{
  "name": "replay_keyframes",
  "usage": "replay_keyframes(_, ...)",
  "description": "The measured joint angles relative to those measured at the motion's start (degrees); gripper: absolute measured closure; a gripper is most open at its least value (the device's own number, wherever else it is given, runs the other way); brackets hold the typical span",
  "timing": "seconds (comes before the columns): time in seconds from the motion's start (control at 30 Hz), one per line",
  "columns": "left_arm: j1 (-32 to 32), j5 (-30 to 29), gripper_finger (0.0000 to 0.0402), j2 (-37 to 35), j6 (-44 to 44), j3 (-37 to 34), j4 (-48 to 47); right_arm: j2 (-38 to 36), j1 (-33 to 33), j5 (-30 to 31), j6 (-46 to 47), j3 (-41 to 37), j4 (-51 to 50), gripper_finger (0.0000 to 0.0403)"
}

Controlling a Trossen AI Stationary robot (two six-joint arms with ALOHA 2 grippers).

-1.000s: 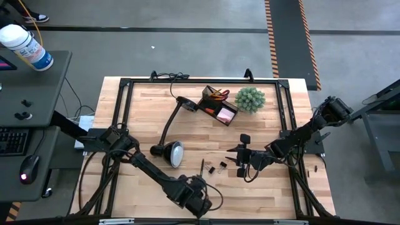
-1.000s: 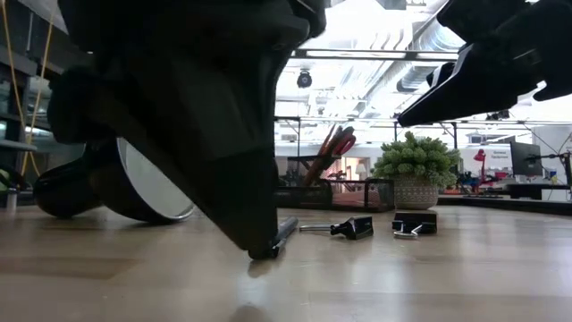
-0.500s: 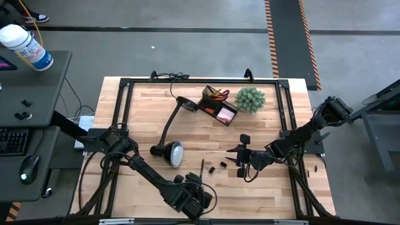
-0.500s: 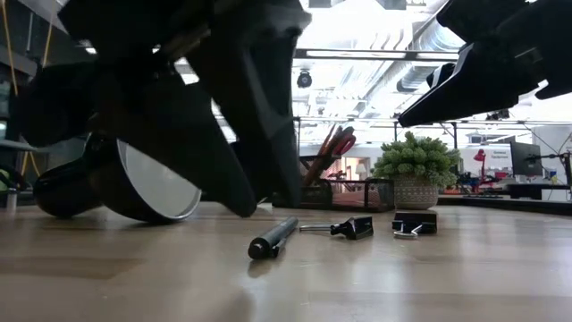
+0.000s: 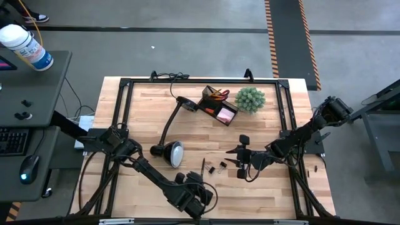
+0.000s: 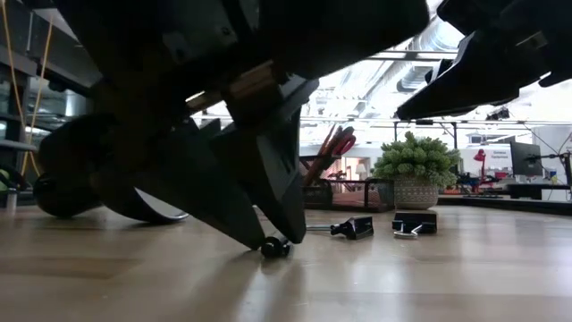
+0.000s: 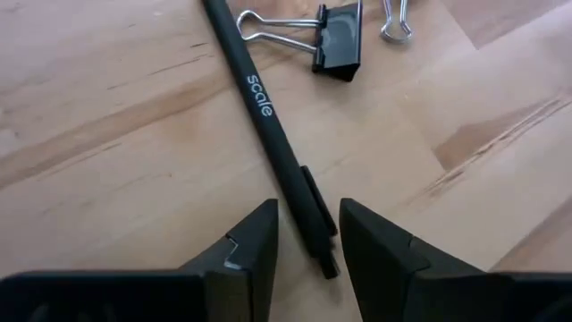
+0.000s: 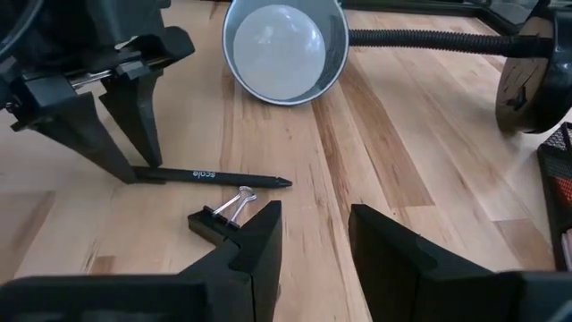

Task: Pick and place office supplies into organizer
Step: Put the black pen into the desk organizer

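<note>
My left gripper's open fingers are on both sides of the slanting pen's clip end, so next I will close them and grip it there.
A black pen (image 7: pixel 268 116) lies flat on the wooden table, near its front edge. My left gripper (image 7: pixel 308 241) is open and reaches down to the tabletop. Its two fingers stand on either side of the pen's clip end (image 6: pixel 274 247). Two black binder clips (image 5: pixel 217 167) lie just right of the pen. My right gripper (image 8: pixel 313 241) hangs open above the table by the clips and holds nothing. The dark organizer (image 5: pixel 219 105) stands at the far middle with pencils and scissors upright in its cup. My left gripper comes down on the pen's clip end (image 7: pixel 320 234) from above and the near side, one finger on each side of it. The pen lies flat on the table. Whether either finger touches it, I cannot tell.
A black desk lamp (image 5: pixel 172 153) lies on the table with its round head left of the pen and its base (image 5: pixel 185 104) near the organizer. A green spiky plant ball (image 5: pixel 250 99) sits right of the organizer. A black frame rims the table.
My left gripper has opened. It lifted a little off the pen's near end, then came back down with its fingers astride that end. The pen stays on the table. My right arm has kept still.
</note>
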Motion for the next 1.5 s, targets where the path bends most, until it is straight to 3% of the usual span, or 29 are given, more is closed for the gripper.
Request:
replay_keyframes(0.43, 0.81, 1.56, 0.0298, 0.0, 1.09, 0.02, -1.29, 0.0, 0.01, 0.0, -0.02, 0.0, 0.11, 0.0281)
replay_keyframes(0.73, 0.74, 1.51, 0.0393, -0.04, 2.95, 0.02, -1.33, 0.0, 0.01, 0.02, -0.02, 0.0, 0.13, 0.0281)
replay_keyframes(0.9, 0.73, 0.98, 0.0377, -0.02, 3.02, 0.02, -1.33, 0.0, 0.01, 0.02, -0.04, 0.0, 0.13, 0.0281)
replay_keyframes(1.1, 0.57, 0.01, 0.0396, 0.02, 4.57, 0.0, -1.35, 0.0, 0.01, 0.04, -0.07, -0.02, 0.13, 0.0281)
replay_keyframes(1.5, -0.07, -1.27, 0.0398, -0.02, 5.4, -0.04, -1.91, 0.0, 0.01, 0.46, -0.52, -0.06, 0.11, 0.0281)
